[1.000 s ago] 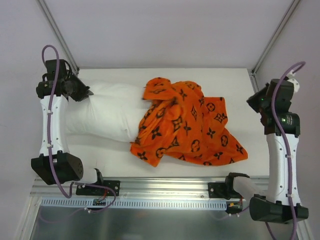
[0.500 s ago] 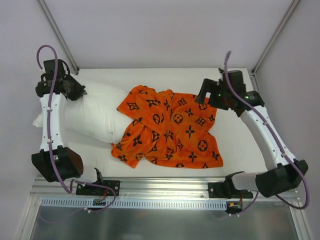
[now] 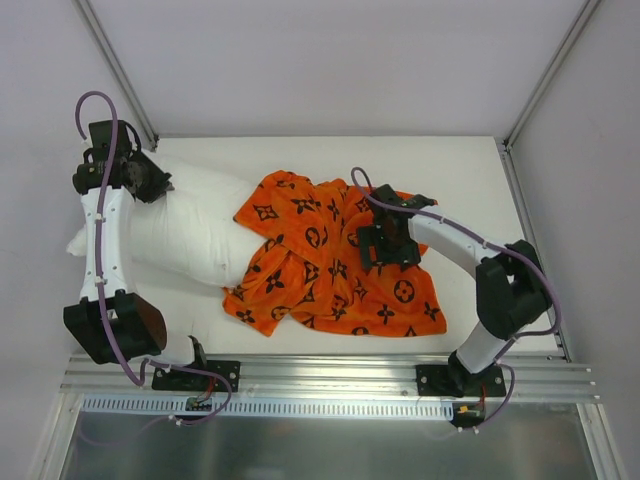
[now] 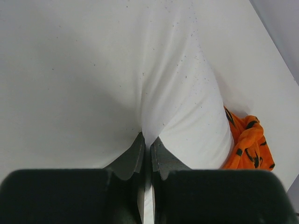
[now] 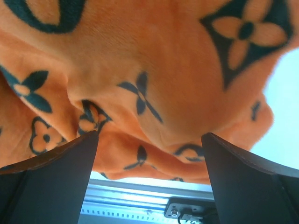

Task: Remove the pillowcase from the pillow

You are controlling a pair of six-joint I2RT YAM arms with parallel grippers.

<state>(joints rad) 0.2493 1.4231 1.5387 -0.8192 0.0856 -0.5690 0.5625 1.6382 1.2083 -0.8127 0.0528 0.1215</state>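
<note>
My right gripper needs to go next to the middle of the near edge (image 3: 357, 318) (image 5: 106, 170) of the orange pillowcase and close there.
The white pillow (image 3: 190, 235) lies at the left of the table, and its right end disappears under the crumpled orange pillowcase (image 3: 320, 265) with black motifs. My left gripper (image 3: 165, 185) is at the pillow's far left corner, shut on a pinch of white pillow fabric (image 4: 177, 107) in the left wrist view (image 4: 147, 140). A bit of the pillowcase (image 4: 245, 144) shows at the right there. My right gripper (image 3: 383, 248) hangs over the middle of the pillowcase (image 5: 154, 70), open (image 5: 149, 137), its fingers (image 5: 56, 161) wide apart just above the fabric and holding nothing.
An aluminium rail (image 3: 330, 375) with black mounts runs along the table's near edge, and it shows below the fabric in the right wrist view (image 5: 140, 200). Frame posts (image 3: 115, 70) rise at the back corners. White walls stand behind and to both sides.
The right arm swung in from the right side to above the middle of the pillowcase, and its jaws have opened. The pillowcase has shifted left and flattened. The left gripper kept its hold.
</note>
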